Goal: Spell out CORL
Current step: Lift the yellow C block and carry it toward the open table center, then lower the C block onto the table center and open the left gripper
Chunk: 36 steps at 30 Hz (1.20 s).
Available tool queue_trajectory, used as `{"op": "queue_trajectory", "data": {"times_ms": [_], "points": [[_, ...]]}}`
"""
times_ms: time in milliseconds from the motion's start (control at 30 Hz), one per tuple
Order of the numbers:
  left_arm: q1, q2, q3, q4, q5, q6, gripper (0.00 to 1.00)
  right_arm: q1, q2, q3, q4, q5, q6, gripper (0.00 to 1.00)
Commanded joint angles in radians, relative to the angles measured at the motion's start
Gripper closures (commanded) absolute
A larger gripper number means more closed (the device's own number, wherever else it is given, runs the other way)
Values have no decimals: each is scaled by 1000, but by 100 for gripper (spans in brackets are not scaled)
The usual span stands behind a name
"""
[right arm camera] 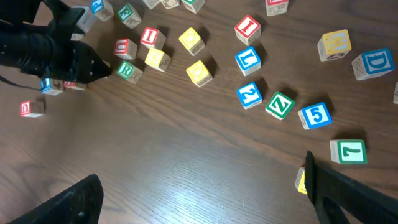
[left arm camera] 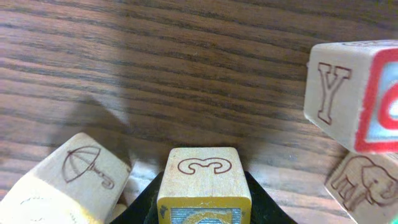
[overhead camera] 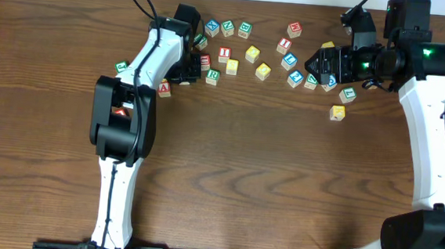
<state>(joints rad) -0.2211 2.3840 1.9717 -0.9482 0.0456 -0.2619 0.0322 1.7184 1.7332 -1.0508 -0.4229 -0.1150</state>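
Note:
The yellow-edged block will go down from my left gripper onto the bare wood (overhead camera: pixel 223 119) in front of the green R block.
Lettered wooden blocks lie scattered across the far half of the table. My left gripper (overhead camera: pixel 188 69) (left arm camera: pixel 205 199) is shut on a yellow-edged block (left arm camera: pixel 202 169) with a "3" on its upper face; its letter face is mostly cut off. The green R block (overhead camera: pixel 212 76) (right arm camera: pixel 127 70) lies just right of it. The blue L block (overhead camera: pixel 290 60) (right arm camera: pixel 247 59) lies near my right gripper (overhead camera: pixel 318 66) (right arm camera: pixel 199 186), which is open and empty over bare wood. I cannot pick out a C or O block.
A Y block (left arm camera: pixel 329 93), an umbrella block (left arm camera: pixel 87 165) and an elephant block (left arm camera: pixel 364 183) crowd the held block. A red A block (overhead camera: pixel 164 88) and a green block (overhead camera: pixel 121 67) lie left. A green 7 block (right arm camera: pixel 348 151) and a yellow block (overhead camera: pixel 337 112) lie near the right finger.

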Motion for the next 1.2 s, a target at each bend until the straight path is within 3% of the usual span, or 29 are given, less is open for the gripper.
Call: {"op": "queue_trajectory", "data": {"times_ms": [0,267,467,833,1167], "points": [[-6,-137,23,-20,-9,9,79,9,2,19,3,6,-14,1],[-54,-308,23,-148,-9,-6,79,9,2,19,13,6,-14,1],[-152,-299,-48,-226,-9,-92,79,9,2,19,16,6,-14,1],[-278,-289,-344,30,-9,-187,79,9,2,19,18,6,-15,1],[-291,-289,-472,210,-10,-185,79,9,2,19,32,6,-14,1]]}}
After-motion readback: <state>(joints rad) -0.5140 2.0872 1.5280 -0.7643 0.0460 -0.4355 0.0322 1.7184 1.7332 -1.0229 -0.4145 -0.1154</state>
